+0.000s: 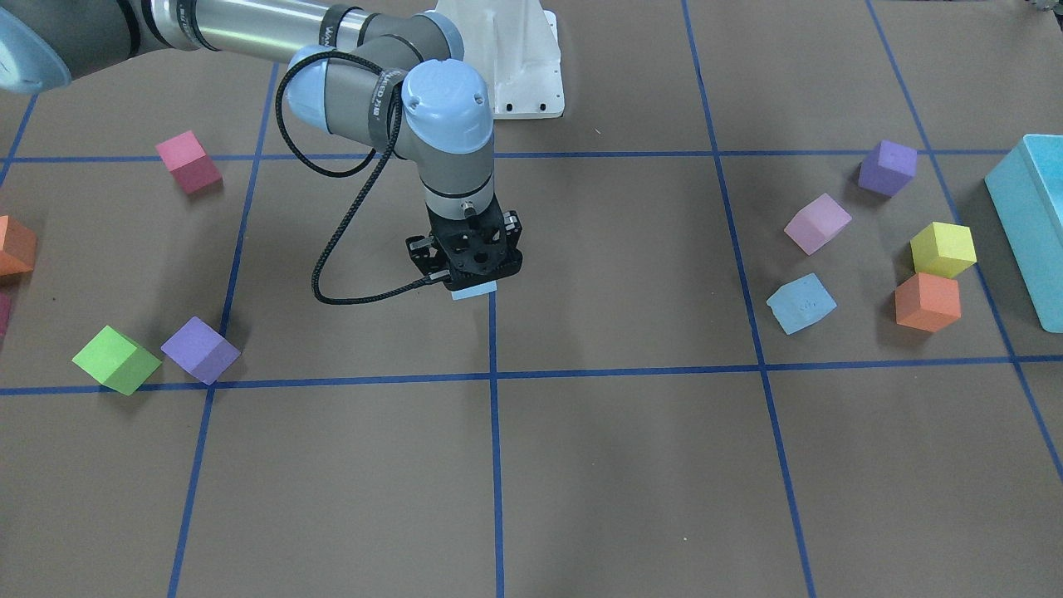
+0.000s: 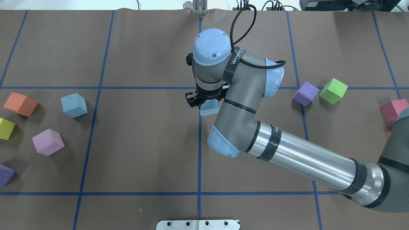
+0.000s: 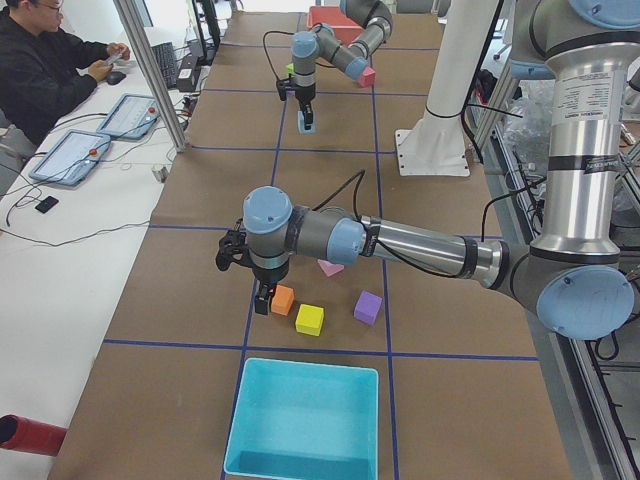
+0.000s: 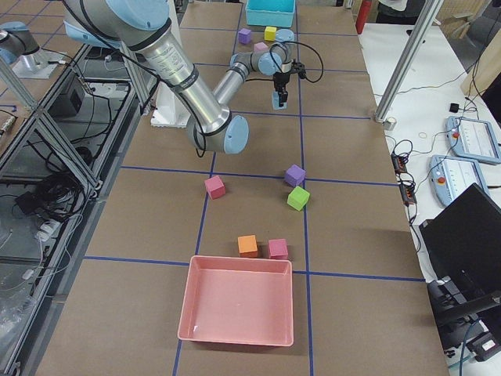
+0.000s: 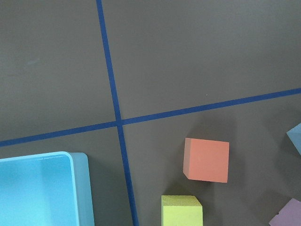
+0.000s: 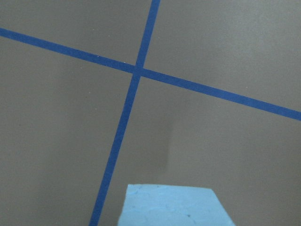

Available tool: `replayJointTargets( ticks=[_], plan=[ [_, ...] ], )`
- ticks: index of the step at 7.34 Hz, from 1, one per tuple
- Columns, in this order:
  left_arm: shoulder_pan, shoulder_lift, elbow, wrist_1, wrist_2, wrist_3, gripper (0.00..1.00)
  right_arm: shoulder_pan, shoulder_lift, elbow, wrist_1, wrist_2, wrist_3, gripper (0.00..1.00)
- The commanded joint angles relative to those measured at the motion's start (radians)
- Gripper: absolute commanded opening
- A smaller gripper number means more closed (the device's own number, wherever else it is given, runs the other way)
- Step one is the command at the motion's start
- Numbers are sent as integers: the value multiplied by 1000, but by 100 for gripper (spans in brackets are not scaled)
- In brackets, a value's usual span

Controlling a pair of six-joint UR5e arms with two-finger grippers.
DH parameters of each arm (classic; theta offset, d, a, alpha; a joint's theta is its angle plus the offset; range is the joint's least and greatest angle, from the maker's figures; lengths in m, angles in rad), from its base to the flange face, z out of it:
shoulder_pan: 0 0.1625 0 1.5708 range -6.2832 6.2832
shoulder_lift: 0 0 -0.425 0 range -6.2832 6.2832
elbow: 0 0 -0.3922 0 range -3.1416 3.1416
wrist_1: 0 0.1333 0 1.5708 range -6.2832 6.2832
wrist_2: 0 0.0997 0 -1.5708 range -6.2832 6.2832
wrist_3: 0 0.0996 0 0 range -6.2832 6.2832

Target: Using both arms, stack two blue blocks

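The robot's right gripper should release the pale blue block, now held over that tape, on the central blue tape line midway [image 1: 498, 265] between its crossings.
My right gripper [image 1: 472, 281] is shut on one pale blue block [image 1: 473, 290] and holds it over the central blue tape line; the block also shows in the overhead view [image 2: 209, 108] and at the bottom of the right wrist view [image 6: 174, 205]. The other blue block [image 1: 801, 304] lies alone on the table on my left side [image 2: 74, 105], its corner at the edge of the left wrist view [image 5: 296, 139]. My left gripper [image 3: 262, 298] shows only in the exterior left view, hanging by the orange cube [image 3: 283, 299]; I cannot tell if it is open or shut.
By the loose blue block lie orange [image 1: 928, 301], yellow [image 1: 942, 249], pink [image 1: 818, 223] and purple [image 1: 887, 166] cubes, with a turquoise bin [image 1: 1030, 224] beyond. On my right side are green [image 1: 116, 359], purple [image 1: 200, 349] and red-pink [image 1: 189, 162] cubes and a pink tray [image 4: 239, 301].
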Motion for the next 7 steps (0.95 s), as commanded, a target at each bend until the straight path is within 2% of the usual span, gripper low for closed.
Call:
replayJointTargets(
  ticks=[1, 4, 7],
  plan=[
    [0, 0, 10, -1, 0, 0, 100, -8, 13, -35, 7, 1, 73, 60],
    [0, 0, 12, -1, 0, 0, 100, -40, 15, -46, 10, -2, 164, 60],
    [0, -1, 27, -9, 0, 1, 100, -82, 12, -49, 62, -6, 256, 60]
  ],
)
